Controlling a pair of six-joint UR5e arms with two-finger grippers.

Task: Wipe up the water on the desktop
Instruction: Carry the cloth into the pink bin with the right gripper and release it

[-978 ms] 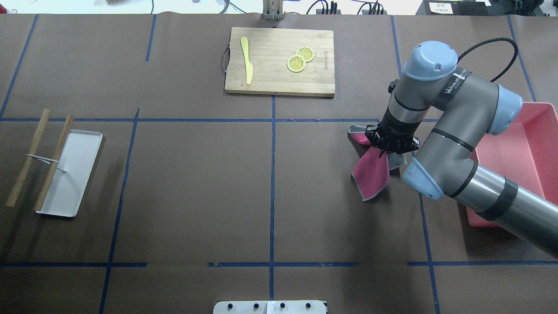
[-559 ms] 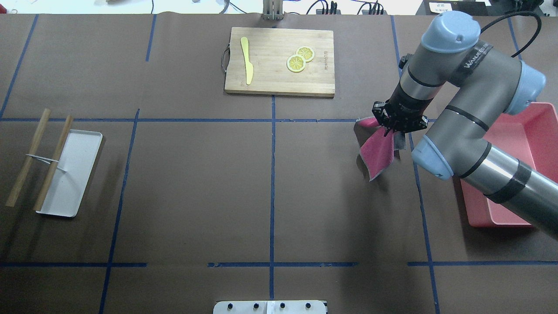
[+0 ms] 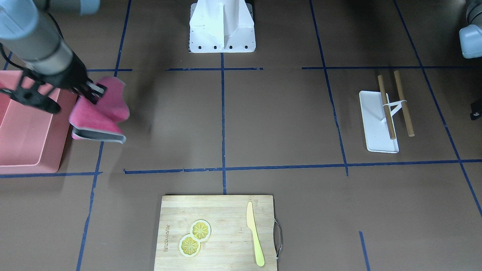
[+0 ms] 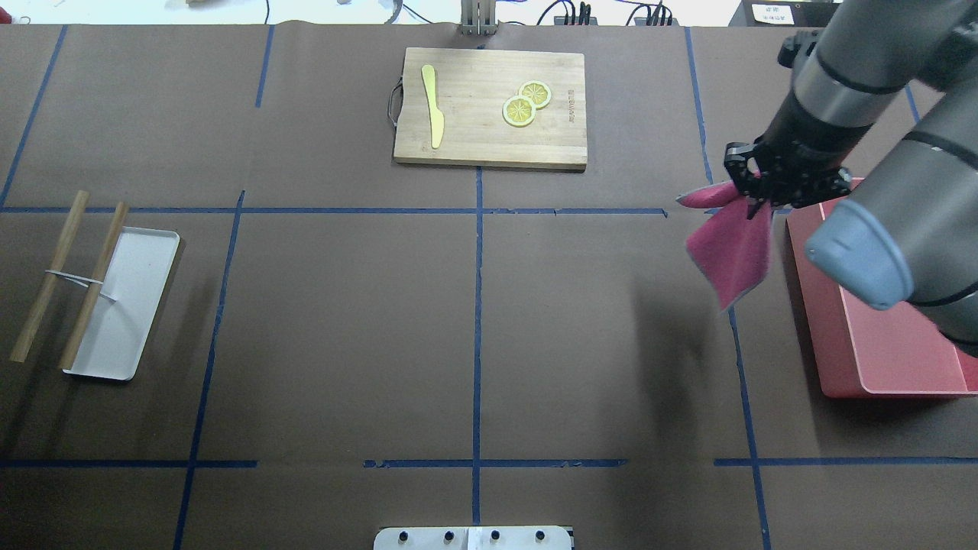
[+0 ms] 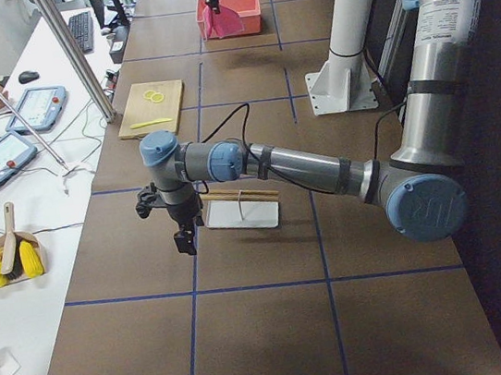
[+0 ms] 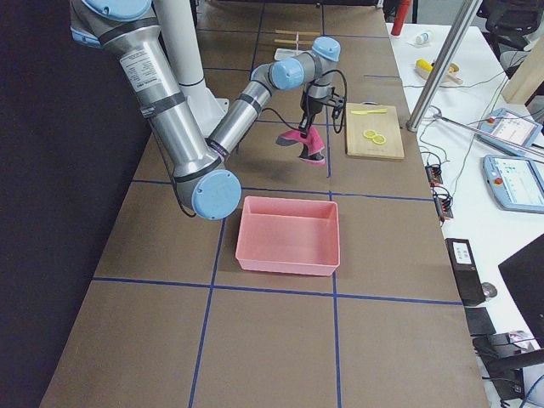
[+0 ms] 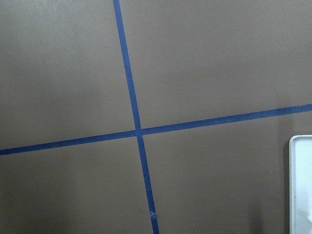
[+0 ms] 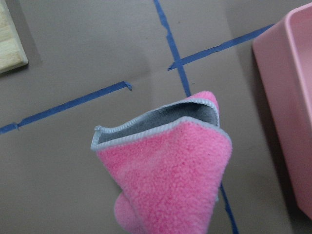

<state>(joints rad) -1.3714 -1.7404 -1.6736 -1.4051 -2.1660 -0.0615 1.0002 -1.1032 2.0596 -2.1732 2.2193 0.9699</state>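
Observation:
The robot's right gripper needs to release the pink cloth inside the pink bin (image 3: 29, 133), toward the cutting board.
The desktop (image 4: 344, 321) is dark brown with blue tape lines; no water shows on it. My right gripper (image 4: 756, 200) is shut on a pink cloth (image 4: 733, 252) with a grey edge, which hangs folded in the air above the desktop, just beside the pink bin (image 4: 879, 344). The cloth also shows in the front view (image 3: 101, 109) and fills the right wrist view (image 8: 165, 180). My left gripper (image 5: 183, 239) hangs over the desktop beside the white tray and shows clearly only in the left side view; I cannot tell whether it is open or shut.
A bamboo cutting board (image 4: 489, 107) with a yellow knife and two lemon slices lies at the far middle. A white tray (image 4: 126, 305) with two wooden sticks (image 4: 50, 275) lies at the left. The pink bin stands at the right edge.
My right gripper has risen with the pink cloth off the desktop and moved it slightly to the right, up to the pink bin's edge.

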